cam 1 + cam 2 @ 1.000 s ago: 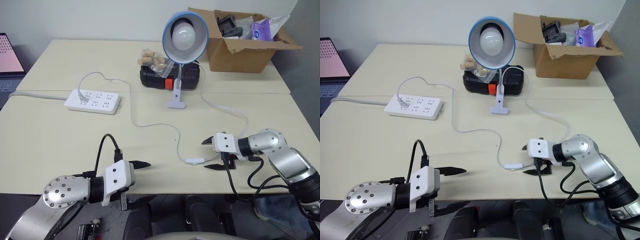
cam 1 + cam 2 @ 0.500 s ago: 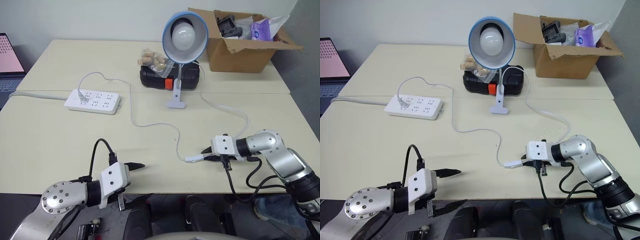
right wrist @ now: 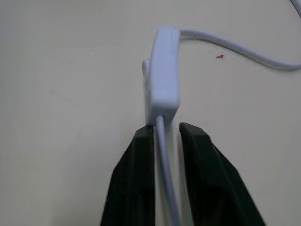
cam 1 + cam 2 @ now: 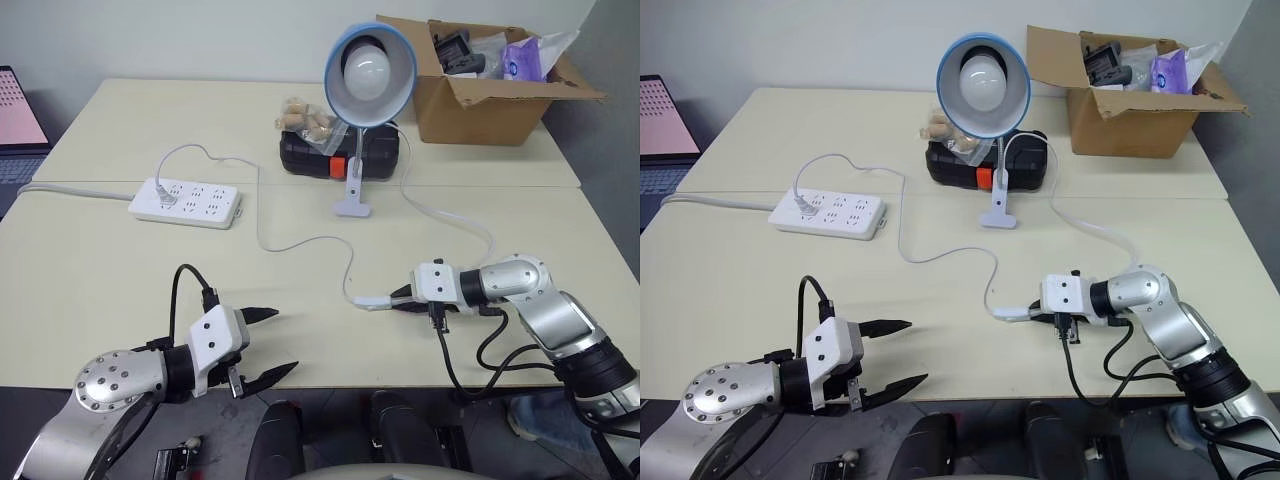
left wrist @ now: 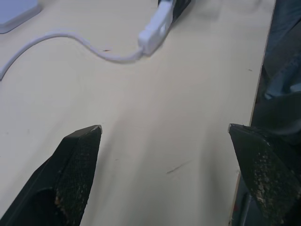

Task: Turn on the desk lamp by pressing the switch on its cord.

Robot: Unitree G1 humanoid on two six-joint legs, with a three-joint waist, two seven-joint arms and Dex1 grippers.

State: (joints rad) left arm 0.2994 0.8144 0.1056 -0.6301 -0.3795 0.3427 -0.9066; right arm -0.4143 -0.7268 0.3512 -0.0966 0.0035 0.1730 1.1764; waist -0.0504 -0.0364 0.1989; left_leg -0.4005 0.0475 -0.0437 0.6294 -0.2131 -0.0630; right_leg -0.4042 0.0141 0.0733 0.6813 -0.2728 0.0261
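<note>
The robot's right gripper is pinching only the cord behind the switch, so it should open, move forward and grip the switch's end [image 3: 162,104] before the left gripper presses it.
The desk lamp [image 4: 370,62] stands at mid-table on its small white base, its blue shade and white bulb facing me. Its thin white cord [image 4: 300,245] loops across the table to the switch [image 4: 372,300], a small white oblong lying near the front edge. My right gripper [image 4: 402,298] points left just to the right of the switch. In the right wrist view its fingers [image 3: 141,155] are closed to a narrow gap around the cord, with their tips against the switch's [image 3: 162,75] end. My left gripper [image 4: 278,340] hangs open over the front edge, well left of the switch.
A white power strip [image 4: 185,202] with the cord plugged in lies at the left. A black case [image 4: 335,155] and a small bag sit behind the lamp. An open cardboard box [image 4: 480,90] stands at the back right, and a laptop [image 4: 15,120] at the far left edge.
My right gripper went from open beside the switch to closed on the cord. It then moved left and away, taking the switch along. The left gripper sank a little.
</note>
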